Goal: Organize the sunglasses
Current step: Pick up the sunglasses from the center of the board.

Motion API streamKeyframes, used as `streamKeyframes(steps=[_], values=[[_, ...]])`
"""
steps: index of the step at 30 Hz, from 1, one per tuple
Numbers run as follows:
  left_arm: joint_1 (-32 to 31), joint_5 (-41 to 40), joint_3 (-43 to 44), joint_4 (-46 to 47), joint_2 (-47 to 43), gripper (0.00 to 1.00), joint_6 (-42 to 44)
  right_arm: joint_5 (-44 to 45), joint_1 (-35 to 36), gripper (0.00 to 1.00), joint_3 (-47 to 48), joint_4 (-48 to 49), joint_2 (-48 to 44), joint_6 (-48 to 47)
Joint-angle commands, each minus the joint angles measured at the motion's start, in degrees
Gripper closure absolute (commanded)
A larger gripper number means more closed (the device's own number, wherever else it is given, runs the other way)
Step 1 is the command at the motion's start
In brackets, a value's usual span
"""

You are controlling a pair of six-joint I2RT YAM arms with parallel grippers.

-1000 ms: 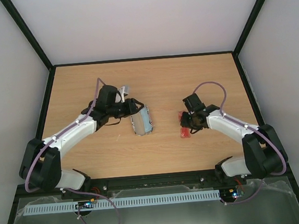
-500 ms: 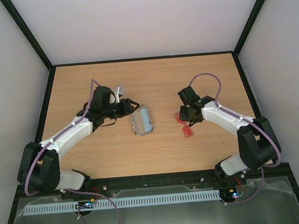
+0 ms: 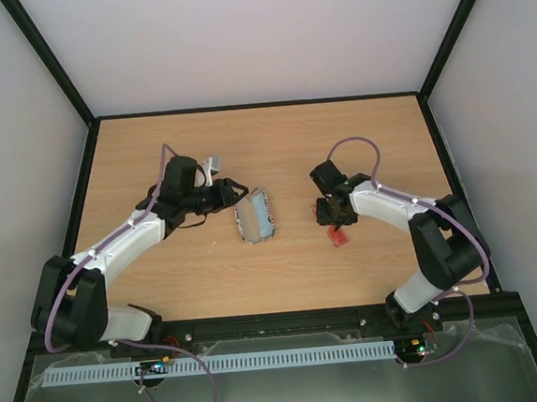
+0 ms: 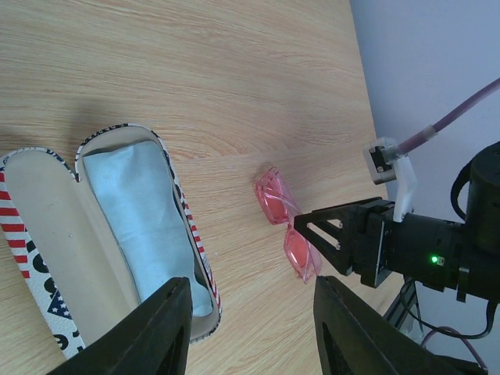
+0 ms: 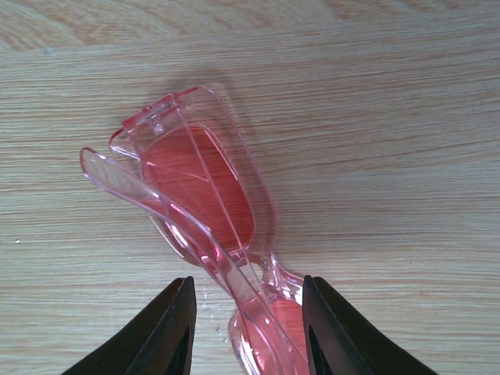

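I should use my right gripper to grip the folded temples [image 5: 247, 293] by the bridge, as the sunglasses lie slanted under it, and straighten the sunglasses before I lay them in the case.
The sunglasses [image 3: 335, 235] are small, with a clear pink frame and red lenses. They lie folded on the wooden table and also show in the left wrist view [image 4: 285, 226]. My right gripper [image 3: 331, 216] is open and low over them. In the right wrist view its two fingers stand on either side of the bridge of the sunglasses [image 5: 203, 180], with the gripper [image 5: 246, 328] not closed on them. The flag-patterned case [image 3: 255, 217] lies open with the light blue cloth [image 4: 148, 226] inside. My left gripper [image 3: 238, 192] is open and empty, just left of and above the case [image 4: 39, 234].
The black frame rail [image 3: 260, 105] runs along the table's far edge, with white walls around. The right gripper's fingers [image 4: 336, 238] show in the left wrist view beside the sunglasses. Bare wood [image 3: 274, 153] lies beyond both arms.
My right gripper has swung left and further from the base, coming over the sunglasses. My left gripper has drawn back a little to the left of the case.
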Motion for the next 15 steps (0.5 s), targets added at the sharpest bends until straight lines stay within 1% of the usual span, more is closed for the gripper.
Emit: streamKeyframes(steps=[1, 7, 10, 15], values=[[0.4, 1.1, -0.4, 0.6, -0.6, 0.55, 0.8, 3.0, 0.4, 0.60, 1.9, -0.2, 2.4, -1.3], [0.5, 1.3, -0.1, 0.8, -0.1, 0.55, 0.9, 4.5, 0.6, 0.61, 2.9, -0.2, 4.1, -1.8], [0.5, 1.4, 0.1, 0.8, 0.2, 0.55, 0.8, 5.4, 0.6, 0.64, 3.1, 0.0, 4.3, -1.6], [0.5, 1.4, 0.3, 0.8, 0.6, 0.55, 0.9, 5.9, 0.6, 0.66, 3.7, 0.1, 5.5, -1.8]])
